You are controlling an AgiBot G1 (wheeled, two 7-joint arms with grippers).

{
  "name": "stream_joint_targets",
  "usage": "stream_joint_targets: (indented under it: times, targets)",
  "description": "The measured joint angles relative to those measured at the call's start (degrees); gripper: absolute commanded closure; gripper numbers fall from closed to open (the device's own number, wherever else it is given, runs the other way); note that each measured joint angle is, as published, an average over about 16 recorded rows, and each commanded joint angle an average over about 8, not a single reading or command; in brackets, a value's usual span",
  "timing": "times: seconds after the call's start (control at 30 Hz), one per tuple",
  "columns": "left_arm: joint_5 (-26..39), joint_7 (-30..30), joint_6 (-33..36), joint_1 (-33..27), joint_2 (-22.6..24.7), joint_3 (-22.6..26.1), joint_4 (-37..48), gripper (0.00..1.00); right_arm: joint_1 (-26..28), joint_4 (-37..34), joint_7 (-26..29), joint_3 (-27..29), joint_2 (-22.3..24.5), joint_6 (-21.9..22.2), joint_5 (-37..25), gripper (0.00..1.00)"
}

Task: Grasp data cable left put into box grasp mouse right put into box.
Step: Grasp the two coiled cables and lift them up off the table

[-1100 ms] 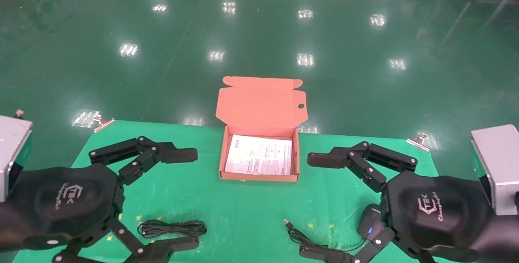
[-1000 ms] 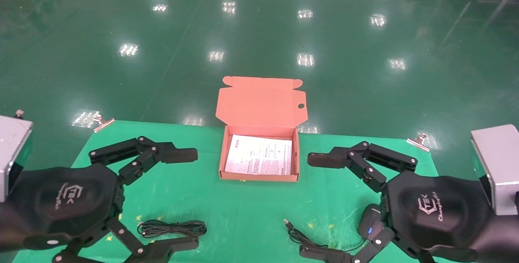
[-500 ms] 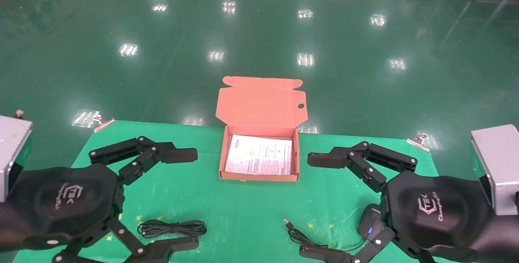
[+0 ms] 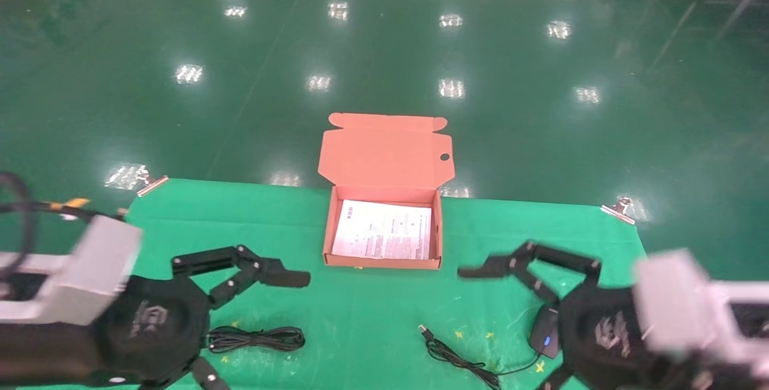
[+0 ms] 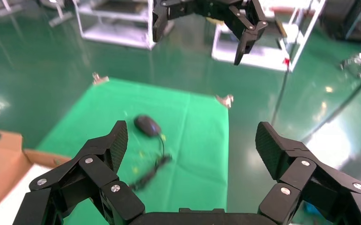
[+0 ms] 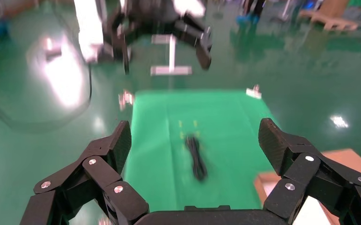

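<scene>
My left gripper is to close on the narrow middle (image 4: 252, 338) of the coiled data cable, since a band holds the cable's loops together there.
The orange-brown box (image 4: 383, 262) stands open at the table's far middle, lid up, a white sheet on its bottom. The data cable (image 4: 240, 339) lies as a flat coil at the near left; it also shows in the right wrist view (image 6: 196, 157). My left gripper (image 4: 264, 333) hovers open around and above it. The mouse (image 4: 542, 333), with a blue light, lies at the near right, partly hidden by my open right gripper (image 4: 501, 330). Its cord ends in a USB plug (image 4: 423, 331). The mouse also shows in the left wrist view (image 5: 146, 125).
A green cloth (image 4: 372, 306) covers the table, held by metal clips (image 4: 150, 184) at the far corners. The far edge drops to a glossy green floor. Metal racks (image 5: 122, 23) stand on the floor beyond the table's right side.
Both arms have come down a little and turned, so their grey wrist blocks now show above the hands. Both grippers stay open. Cable, mouse and box have not moved.
</scene>
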Motion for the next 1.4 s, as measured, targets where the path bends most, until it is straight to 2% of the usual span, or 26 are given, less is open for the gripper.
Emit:
stream_joint_targets:
  times: [0.3, 0.57, 0.73, 0.93, 1.13, 1.4]
  targets:
    - [13.03, -0.41, 1.75, -9.16, 2.73, 9.39, 1.68, 0.0, 6.95, 1.72, -7.59, -6.61, -2.29, -1.02, -16.86, 0.0]
    - [31.1, -0.2, 1.02, -17.34, 7.58, 20.93, 2.43, 0.0, 11.42, 2.16, -13.93, -13.99, -6.49, 0.68, -34.0, 0.0]
    - [43.22, -0.67, -1.62, -20.06, 11.56, 27.23, 3.07, 0.0, 12.0, 1.95, -14.83, -18.02, -9.41, 3.22, -44.01, 0.0]
    - [54.49, -1.51, -6.98, -19.92, 15.91, 31.9, 4.88, 0.0, 10.62, 0.43, -12.14, -21.36, -12.98, 7.37, -53.49, 0.0]
    - [59.41, -1.73, -12.68, -17.76, 19.37, 33.38, 10.05, 0.0, 8.71, -3.68, -7.7, -23.04, -16.79, 11.32, -59.06, 0.0]
    - [58.19, 0.75, -17.45, -15.89, 23.68, 32.74, 22.96, 0.0, 7.71, -13.25, -3.97, -23.99, -22.5, 14.93, -61.66, 0.0]
